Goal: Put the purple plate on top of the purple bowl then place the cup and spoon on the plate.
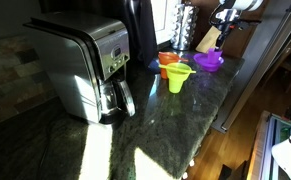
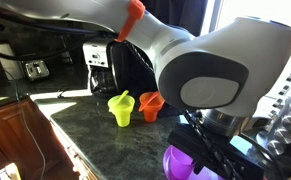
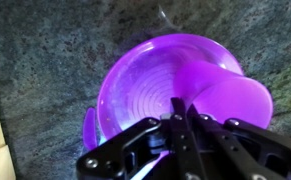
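My gripper is going to let go of the small purple cup on the purple plate [image 1: 211, 57] [image 3: 189, 92], beside the plate's ringed middle.
In the wrist view a round purple plate [image 3: 150, 75] with concentric rings fills the middle, seen from straight above. My gripper [image 3: 182, 108] hangs over its near right part, jaws pressed together on the wall of a small purple cup [image 3: 235, 100] that juts out to the right of the fingers. The purple plate is in plain view, under the small purple cup. Both exterior views show only one purple stack [image 1: 208, 62] [image 2: 178, 162] below the arm. A purple sliver [image 3: 88, 130] shows left of the plate; I cannot tell whether it is the spoon.
A yellow-green flared cup [image 1: 177, 77] [image 2: 121, 108] and an orange vessel [image 1: 168, 60] [image 2: 151, 105] stand on the dark stone counter [image 1: 155, 130] beside the purple stack. A steel coffee maker [image 1: 85, 65] stands further along. A wooden block [image 1: 210, 40] sits behind the stack. The counter edge drops off nearby.
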`<state>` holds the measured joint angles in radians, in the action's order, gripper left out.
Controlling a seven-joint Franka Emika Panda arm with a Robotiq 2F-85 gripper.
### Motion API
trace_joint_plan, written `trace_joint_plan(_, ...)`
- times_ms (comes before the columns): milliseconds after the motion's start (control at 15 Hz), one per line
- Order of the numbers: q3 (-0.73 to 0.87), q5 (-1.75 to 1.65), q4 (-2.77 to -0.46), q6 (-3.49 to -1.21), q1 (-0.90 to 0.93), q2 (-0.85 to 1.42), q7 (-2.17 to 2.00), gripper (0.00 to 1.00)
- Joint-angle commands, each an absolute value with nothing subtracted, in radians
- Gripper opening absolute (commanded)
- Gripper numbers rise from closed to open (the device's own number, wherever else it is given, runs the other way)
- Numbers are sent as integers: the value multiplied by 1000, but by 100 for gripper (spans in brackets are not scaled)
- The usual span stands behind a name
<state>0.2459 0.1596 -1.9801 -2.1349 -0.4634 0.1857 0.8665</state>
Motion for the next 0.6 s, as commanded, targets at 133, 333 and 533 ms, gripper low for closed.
trace_joint_plan(133, 279, 119, -2065, -2199, -442, 128, 874, 1)
trace_joint_plan(333, 290, 106, -2072, -2198, -441, 120, 862, 1)
trace_joint_plan(533, 300, 92, -2073, -2188, -441, 114, 856, 1)
